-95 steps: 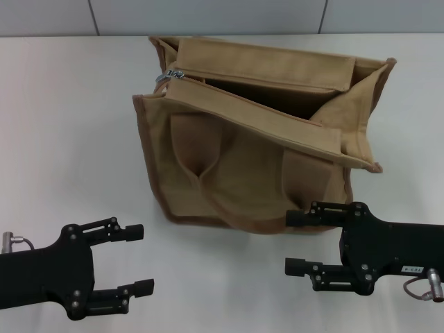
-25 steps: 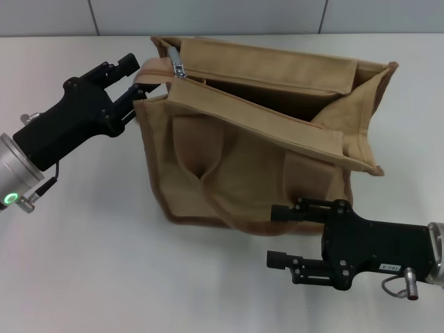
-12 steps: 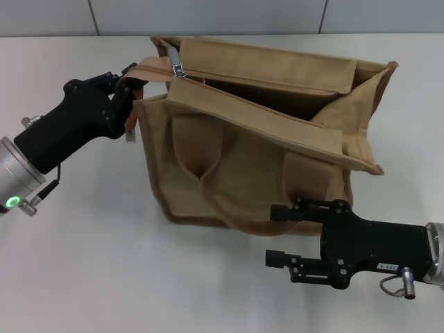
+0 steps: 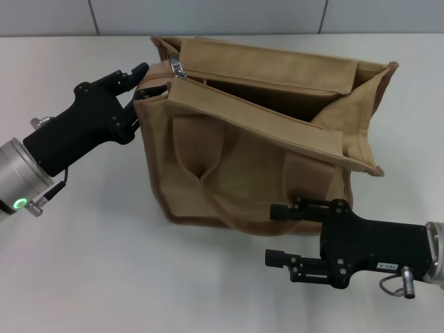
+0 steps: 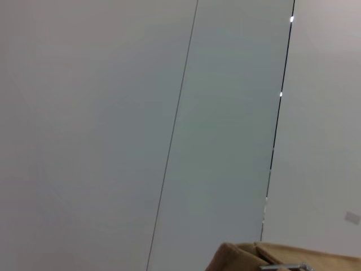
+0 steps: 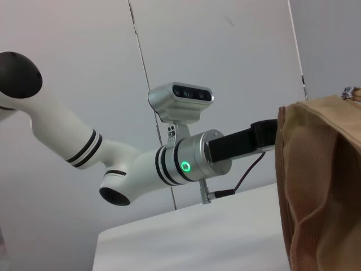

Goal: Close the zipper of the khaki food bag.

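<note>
My left gripper needs to open, grab the zipper's end (image 4: 159, 72) and lift it first, because the flaps are gaping and the zipper is sagging beside the silver pull.
The khaki food bag (image 4: 243, 159) stands on the white table, its top gaping open between two flaps. The zipper (image 4: 250, 103) runs along the flap edges, and its silver pull (image 4: 177, 67) sits at the bag's left end. My left gripper (image 4: 149, 79) is at that left top corner, just beside the pull, fingers only slightly open against the bag's edge. My right gripper (image 4: 275, 234) hovers open in front of the bag's lower right side, holding nothing. The left wrist view catches only the bag's corner (image 5: 248, 257) and the pull (image 5: 282, 266). The right wrist view shows the bag's side (image 6: 318, 186).
The white table (image 4: 83, 263) extends around the bag, with a grey wall behind. The bag's looped handle (image 4: 208, 180) hangs down its front. The left arm's silver wrist (image 4: 76, 135) reaches in from the left edge.
Half a second ago my left gripper was pinching the bag's end tab and pulling it left. Now its fingers are only slightly open at the bag's top left edge. The right arm is still.
</note>
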{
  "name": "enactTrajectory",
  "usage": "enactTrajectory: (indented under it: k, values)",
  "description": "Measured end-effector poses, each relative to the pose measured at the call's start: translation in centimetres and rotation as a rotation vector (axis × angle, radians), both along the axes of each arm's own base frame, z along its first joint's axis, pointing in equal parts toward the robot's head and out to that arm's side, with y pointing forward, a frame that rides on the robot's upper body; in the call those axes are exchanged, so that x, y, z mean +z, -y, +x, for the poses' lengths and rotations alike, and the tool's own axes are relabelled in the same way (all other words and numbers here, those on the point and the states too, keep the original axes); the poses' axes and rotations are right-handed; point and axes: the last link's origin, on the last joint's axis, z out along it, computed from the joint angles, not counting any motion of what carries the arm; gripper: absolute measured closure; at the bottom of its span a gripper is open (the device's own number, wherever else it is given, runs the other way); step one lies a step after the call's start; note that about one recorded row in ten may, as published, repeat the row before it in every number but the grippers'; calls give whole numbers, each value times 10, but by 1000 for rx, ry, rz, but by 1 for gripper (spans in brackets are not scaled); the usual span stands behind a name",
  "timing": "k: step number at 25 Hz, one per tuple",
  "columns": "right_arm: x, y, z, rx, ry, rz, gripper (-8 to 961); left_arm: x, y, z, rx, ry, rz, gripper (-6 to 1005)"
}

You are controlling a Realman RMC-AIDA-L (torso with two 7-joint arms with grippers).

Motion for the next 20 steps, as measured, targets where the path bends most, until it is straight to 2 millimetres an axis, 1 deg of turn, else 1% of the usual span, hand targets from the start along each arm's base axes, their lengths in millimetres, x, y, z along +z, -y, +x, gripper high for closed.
enactTrajectory:
  k: [7,14,18,20]
  values:
    - [-1,1,0,-6,-4,-5,266,0,1,2,-18,3,5,484]
    - [-3,0,1,-13,6,-1,266,3,8,3,-50,19,23,490]
    - [-3,-2,0,-12,11,1,266,-1,12,5,-76,9,47,493]
    - [-3,-2,0,-12,12,1,266,-1,12,5,-80,8,46,549]
